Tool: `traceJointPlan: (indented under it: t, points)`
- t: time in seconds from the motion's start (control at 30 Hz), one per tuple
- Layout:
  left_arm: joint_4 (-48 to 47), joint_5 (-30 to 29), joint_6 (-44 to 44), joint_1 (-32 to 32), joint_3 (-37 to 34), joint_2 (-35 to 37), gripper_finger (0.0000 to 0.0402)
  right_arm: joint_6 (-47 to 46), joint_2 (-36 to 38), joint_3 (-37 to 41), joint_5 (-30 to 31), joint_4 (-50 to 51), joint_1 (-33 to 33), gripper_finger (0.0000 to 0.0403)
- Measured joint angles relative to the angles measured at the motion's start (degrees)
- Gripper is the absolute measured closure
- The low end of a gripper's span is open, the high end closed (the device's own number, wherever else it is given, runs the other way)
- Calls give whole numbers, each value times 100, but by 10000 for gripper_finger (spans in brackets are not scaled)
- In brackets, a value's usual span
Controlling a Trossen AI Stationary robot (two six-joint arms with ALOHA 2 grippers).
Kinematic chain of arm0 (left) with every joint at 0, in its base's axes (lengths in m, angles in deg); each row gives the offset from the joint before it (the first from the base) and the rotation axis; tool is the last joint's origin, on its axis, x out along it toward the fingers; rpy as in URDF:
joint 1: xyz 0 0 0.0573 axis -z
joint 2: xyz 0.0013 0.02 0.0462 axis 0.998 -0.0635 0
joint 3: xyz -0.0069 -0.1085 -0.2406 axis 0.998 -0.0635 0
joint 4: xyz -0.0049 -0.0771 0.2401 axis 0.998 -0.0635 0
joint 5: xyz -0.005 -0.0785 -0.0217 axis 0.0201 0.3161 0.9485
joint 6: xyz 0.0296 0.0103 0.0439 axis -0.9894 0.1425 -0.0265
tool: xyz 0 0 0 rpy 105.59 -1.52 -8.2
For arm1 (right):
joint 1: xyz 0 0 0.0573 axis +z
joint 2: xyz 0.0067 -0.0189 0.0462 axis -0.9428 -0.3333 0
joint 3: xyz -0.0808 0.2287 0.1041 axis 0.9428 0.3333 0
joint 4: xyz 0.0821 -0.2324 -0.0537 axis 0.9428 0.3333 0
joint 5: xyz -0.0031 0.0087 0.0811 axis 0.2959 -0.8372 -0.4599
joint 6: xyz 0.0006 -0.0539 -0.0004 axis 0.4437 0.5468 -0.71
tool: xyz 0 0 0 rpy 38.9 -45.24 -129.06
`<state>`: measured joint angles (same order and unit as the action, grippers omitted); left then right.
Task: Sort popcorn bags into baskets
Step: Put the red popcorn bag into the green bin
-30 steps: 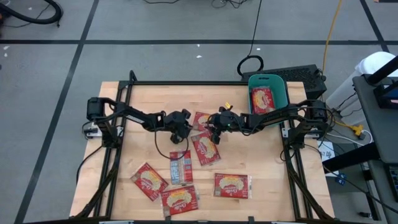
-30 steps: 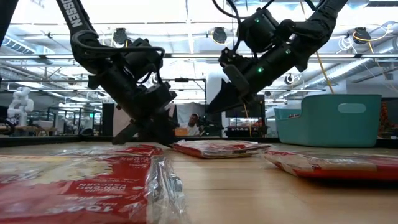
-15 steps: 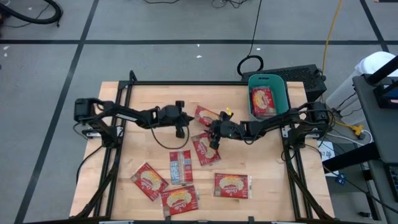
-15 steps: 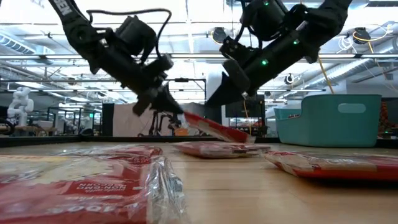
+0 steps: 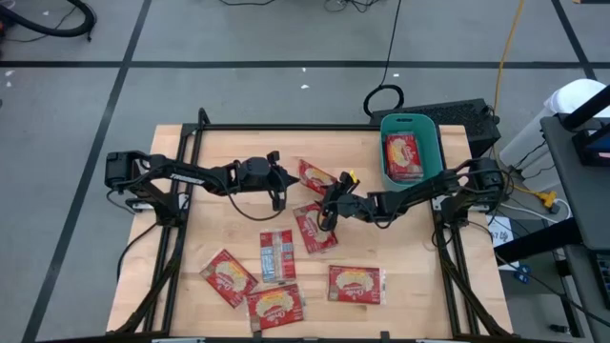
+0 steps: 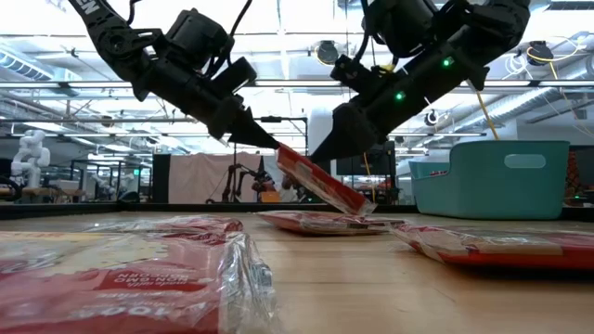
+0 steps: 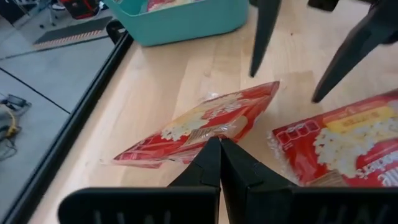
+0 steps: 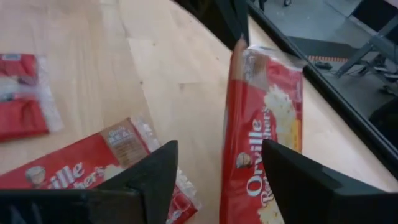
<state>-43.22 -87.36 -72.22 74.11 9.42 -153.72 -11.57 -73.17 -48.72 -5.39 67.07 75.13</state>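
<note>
My left gripper is pinching only a corner of the slanting popcorn bag, so next my right gripper takes the bag's loose end point(image 7: 262, 98) before my left gripper grasps the bag's clear edge.
My left gripper point(image 5: 279, 181) is shut on one red popcorn bag point(image 5: 315, 176) near the table's middle, and the bag slants up from the table point(image 6: 320, 182). My right gripper point(image 5: 329, 211) hangs open over the bag's low end, one finger on each side of it point(image 8: 261, 124), apart from it as far as the left wrist view shows. Several more popcorn bags lie flat nearer the front edge, among them one point(image 5: 315, 230) just beside the grippers. The teal basket point(image 5: 431, 143) stands at the far right with one bag point(image 5: 404, 155) inside. My left gripper pinches the bag's raised end point(image 7: 208, 132) at its edge between the two shut fingers. The fingers come slanting down from the table's left point(image 6: 260, 139). The bag hangs tilted below them, and its low end point(image 6: 360, 208) is down at the table by a flat bag.
Flat bags lie at the front: a silver-sided one point(image 5: 277, 255) and red ones point(image 5: 229, 277), point(image 5: 274, 305), point(image 5: 355, 283). A dark frame point(image 5: 286, 128) runs round the table. A dark case point(image 5: 467, 116) sits behind the basket.
My left gripper has shut on the bag's end and risen, drawing back a little toward the table's left. That end of the bag has come up off the table while its other end has stayed low. My right gripper has shifted toward the near edge.
</note>
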Motion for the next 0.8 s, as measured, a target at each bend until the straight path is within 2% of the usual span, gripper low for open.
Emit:
traceJointPlan:
  t: [0.17, 0.3, 0.4, 0.47, 0.63, 0.7, 0.8]
  points:
    - [53, 108, 197, 9, 0, 0, 401, 280, -208, -4, 146, -95, -39, 169]
    - [187, 297, 287, 57, 0, 0, 401, 339, -519, -4, 479, -346, -175, 190]
    - [312, 475, 327, 118, 4, 2, 401, 130, -663, 2, 1047, -557, -251, 224]
    - [305, 515, 414, 164, 4, 2, 401, 106, -662, 2, 1213, -693, -270, 254]
    - [306, 512, 433, 301, 4, 2, 397, 559, -662, 2, 1113, -755, -225, 343]
    - [341, 513, 421, 344, 4, 2, 392, 672, -662, 2, 885, -751, -221, 378]
    - [354, 513, 411, 406, 7, 4, 380, 967, -660, 2, 598, -735, -223, 393]
